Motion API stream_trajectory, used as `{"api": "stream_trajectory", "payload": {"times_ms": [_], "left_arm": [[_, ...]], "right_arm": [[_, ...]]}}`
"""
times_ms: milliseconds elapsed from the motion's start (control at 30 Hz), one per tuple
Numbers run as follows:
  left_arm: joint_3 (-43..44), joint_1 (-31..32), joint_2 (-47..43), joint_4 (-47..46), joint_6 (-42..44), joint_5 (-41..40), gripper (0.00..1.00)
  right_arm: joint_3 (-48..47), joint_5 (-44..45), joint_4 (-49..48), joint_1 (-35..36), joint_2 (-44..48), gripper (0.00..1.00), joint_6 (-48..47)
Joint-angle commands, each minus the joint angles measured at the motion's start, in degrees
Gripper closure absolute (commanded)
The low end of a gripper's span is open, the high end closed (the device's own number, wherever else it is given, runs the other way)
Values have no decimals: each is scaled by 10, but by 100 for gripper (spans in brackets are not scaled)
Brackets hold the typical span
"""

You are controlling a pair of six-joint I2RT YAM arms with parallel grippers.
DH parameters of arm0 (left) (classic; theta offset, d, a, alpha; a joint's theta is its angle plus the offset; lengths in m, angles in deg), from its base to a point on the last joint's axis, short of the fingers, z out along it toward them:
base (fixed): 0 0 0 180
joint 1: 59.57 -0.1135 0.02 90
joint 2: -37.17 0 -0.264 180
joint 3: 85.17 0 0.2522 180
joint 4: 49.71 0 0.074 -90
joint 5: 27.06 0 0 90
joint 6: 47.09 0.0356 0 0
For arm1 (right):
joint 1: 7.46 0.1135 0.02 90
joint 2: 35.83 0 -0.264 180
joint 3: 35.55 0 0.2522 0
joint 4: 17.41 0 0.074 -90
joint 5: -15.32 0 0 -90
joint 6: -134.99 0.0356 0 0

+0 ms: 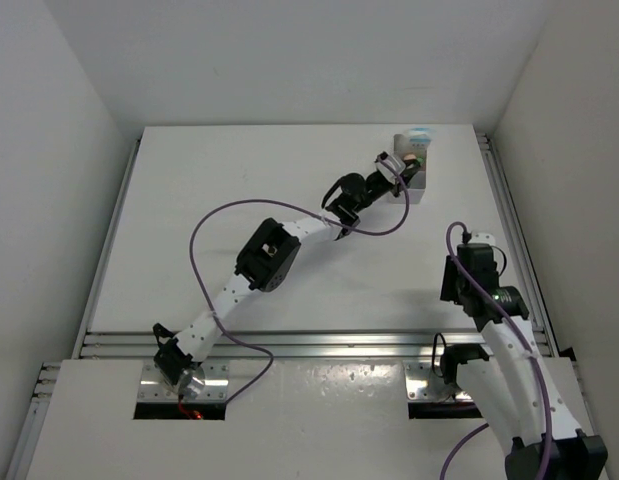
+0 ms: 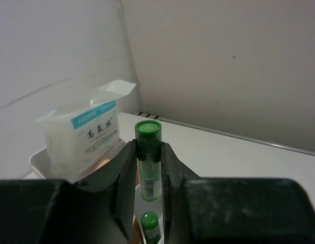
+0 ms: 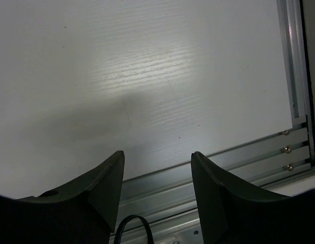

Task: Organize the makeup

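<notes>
The robot's left gripper needs to release the green tube in the white tray's near end [image 1: 414,182] [image 2: 155,214], next to the second green stick.
My left gripper [image 2: 148,146] is shut on a small green tube [image 2: 148,168], which stands upright between the fingers with its cap above the fingertips. It hangs over the white tray [image 2: 36,161] at the far right of the table [image 1: 289,200]. A white-blue packet [image 2: 83,136] stands in the tray, with a bit of peach sponge [image 2: 100,164] beside it. A second green stick [image 2: 150,227] lies below the held tube. In the top view the left gripper [image 1: 397,170] reaches the tray [image 1: 421,190]. My right gripper [image 3: 157,155] is open and holds nothing.
Walls close in just behind and to the right of the tray. Aluminium rails [image 3: 294,61] run along the table's right and near edges. The right arm [image 1: 489,300] is folded back at the near right. A purple cable [image 1: 219,215] loops over the table's middle.
</notes>
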Motion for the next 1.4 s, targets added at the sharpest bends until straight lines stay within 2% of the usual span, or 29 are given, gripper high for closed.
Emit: {"api": "stream_trajectory", "payload": {"times_ms": [0,167,367,733,1367], "left_arm": [[22,-7,7,-88,-8,-23,100],[35,-1,37,-78,-27,-9,100],[118,9,88,-51,-33,-43,100],[106,20,99,-7,-39,1,100],[105,26,120,-19,1,-87,100]], "right_arm": [[-48,-6,35,-2,-7,45,-17],[-70,-5,46,-3,-21,45,-45],[-70,5,55,-1,-14,45,-62],[-65,19,57,-2,-10,45,-90],[-68,24,67,-2,2,42,-123]]}}
